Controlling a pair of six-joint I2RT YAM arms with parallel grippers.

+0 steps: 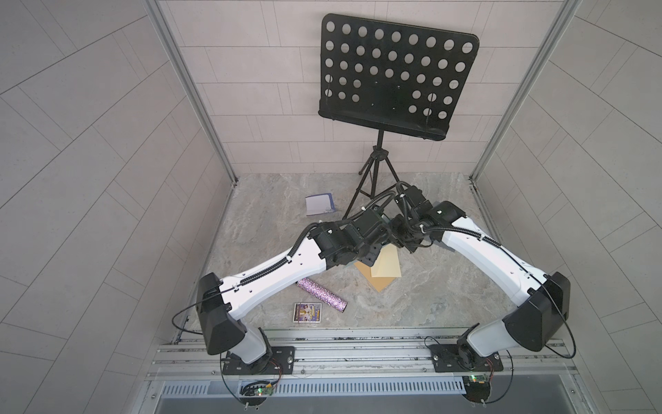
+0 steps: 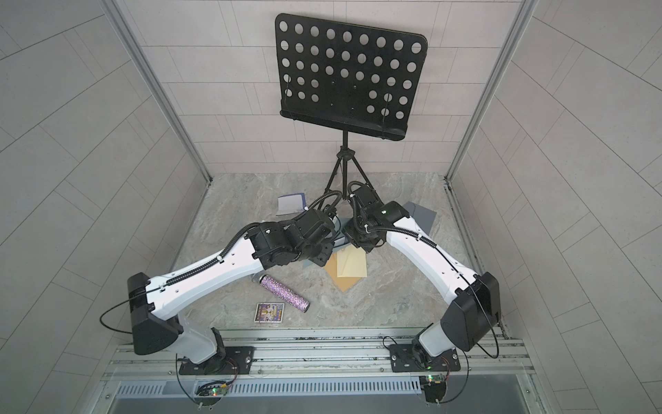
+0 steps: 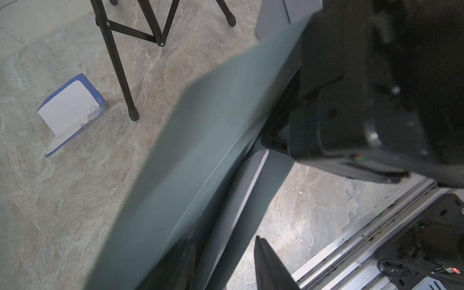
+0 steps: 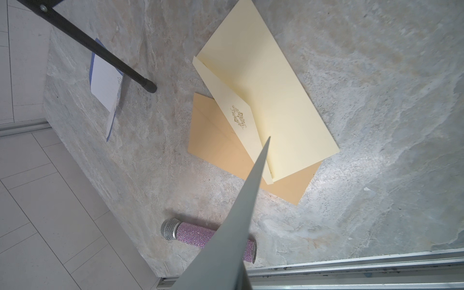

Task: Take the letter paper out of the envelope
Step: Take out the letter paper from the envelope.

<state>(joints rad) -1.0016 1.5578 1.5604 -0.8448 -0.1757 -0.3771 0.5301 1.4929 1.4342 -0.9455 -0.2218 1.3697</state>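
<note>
Next, my left gripper pinches only the white-edged paper point(image 3: 233, 205) before it pulls, because its open fingers are around the letter paper alone.
A grey-green envelope point(image 3: 200, 150) hangs in the air between both grippers over the middle of the table. My right gripper point(image 3: 272, 141) is shut on its far end; in the right wrist view the envelope point(image 4: 233, 226) runs edge-on out from the jaws. My left gripper point(image 3: 222, 239) is open at the near end. One finger point(image 3: 175, 266) sits behind the big sheet. The other point(image 3: 266, 263) stands apart over bare table. A paler strip with a white edge point(image 3: 248, 190) runs between the jaws. I cannot tell whether it is the letter paper or a flap.
A cream envelope point(image 4: 271, 100) lies on a tan one point(image 4: 226, 155) below the grippers. Nearby are a purple glitter microphone point(image 4: 193, 232), a picture card point(image 1: 307, 312), a blue-edged note sheet point(image 3: 70, 110), a grey sheet point(image 2: 422, 215) and the music stand's legs point(image 3: 120, 70).
</note>
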